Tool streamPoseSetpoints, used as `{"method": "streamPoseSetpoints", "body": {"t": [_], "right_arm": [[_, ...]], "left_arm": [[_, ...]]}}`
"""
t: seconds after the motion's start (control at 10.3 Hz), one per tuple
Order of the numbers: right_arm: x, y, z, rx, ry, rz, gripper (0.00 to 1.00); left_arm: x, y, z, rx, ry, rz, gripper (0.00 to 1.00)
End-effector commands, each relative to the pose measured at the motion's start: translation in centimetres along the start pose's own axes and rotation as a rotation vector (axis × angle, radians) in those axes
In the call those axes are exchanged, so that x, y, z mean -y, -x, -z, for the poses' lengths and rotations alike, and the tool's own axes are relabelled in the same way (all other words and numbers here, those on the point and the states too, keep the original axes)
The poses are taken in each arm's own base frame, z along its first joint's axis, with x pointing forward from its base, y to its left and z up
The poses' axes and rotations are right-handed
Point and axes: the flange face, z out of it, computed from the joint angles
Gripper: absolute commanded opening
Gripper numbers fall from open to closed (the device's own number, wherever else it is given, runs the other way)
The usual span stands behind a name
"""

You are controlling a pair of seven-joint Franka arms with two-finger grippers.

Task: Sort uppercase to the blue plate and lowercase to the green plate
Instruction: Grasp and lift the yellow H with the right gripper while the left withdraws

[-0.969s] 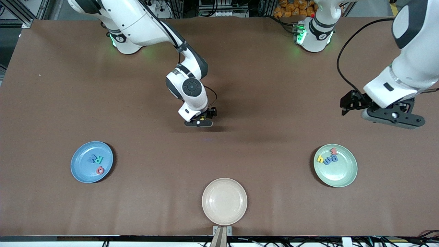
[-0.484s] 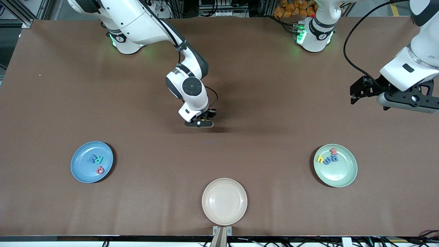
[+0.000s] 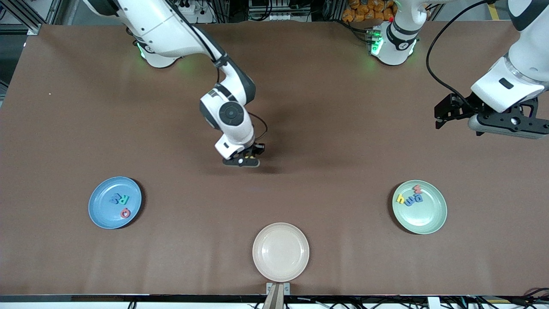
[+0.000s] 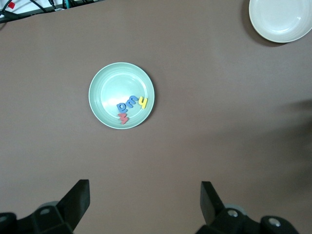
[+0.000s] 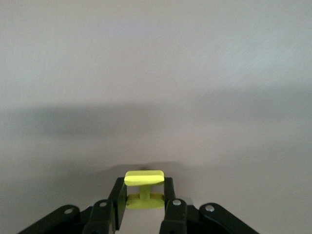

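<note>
Next, I release the yellow H with my right gripper on the blue plate (image 3: 133,202), between the teal R and the plate's rim. The H is held just above bare table.
My right gripper (image 3: 242,162) is shut on the yellow H (image 5: 144,178) of the uppercase set and holds it just above the bare middle of the table; its fingers (image 5: 117,197) clamp the letter's sides. The blue plate (image 3: 102,208) carries a teal R (image 3: 125,199), a blue M (image 3: 115,199) and a red ring letter (image 3: 125,213). On the green plate (image 3: 425,218) lie the lowercase letters: a yellow h (image 3: 400,198), two blue ones (image 3: 413,200) and a red m (image 3: 417,188). My left gripper (image 3: 444,112) hangs open and empty over bare table at the left arm's end.
A cream plate (image 3: 280,252) sits by the table edge nearest the front camera, between the two coloured plates. In the left wrist view the green plate (image 4: 109,85) and the cream plate (image 4: 282,19) both lie below the open left gripper (image 4: 145,195).
The right gripper closed on the yellow H and shifted slightly toward the blue plate's side. The left arm drew back from the green plate toward its end of the table.
</note>
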Motion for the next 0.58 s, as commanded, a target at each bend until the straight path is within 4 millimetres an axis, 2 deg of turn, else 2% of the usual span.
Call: {"method": "streamPoseSetpoints", "body": {"t": [0.0,0.1,0.29,0.48], "right_arm": [[-6.5,-5.6,4.4,-0.005,0.013,0.057,0.0],[-9.3,-7.4,4.9,-0.012,0.013,0.079,0.0],[-17.1,-11.5,5.6,-0.034,0.053,0.163,0.0],[-25.6,-14.4,6.9,-0.049,0.11,0.282,0.0]], "left_arm": [[0.4,0.9,0.6,0.006,0.038,0.03,1.0],[0.6,1.0,0.6,0.014,0.045,0.032,1.0],[0.6,1.0,0.0,0.04,0.047,0.029,1.0],[0.5,1.0,0.1,0.037,0.049,0.032,1.0]]}}
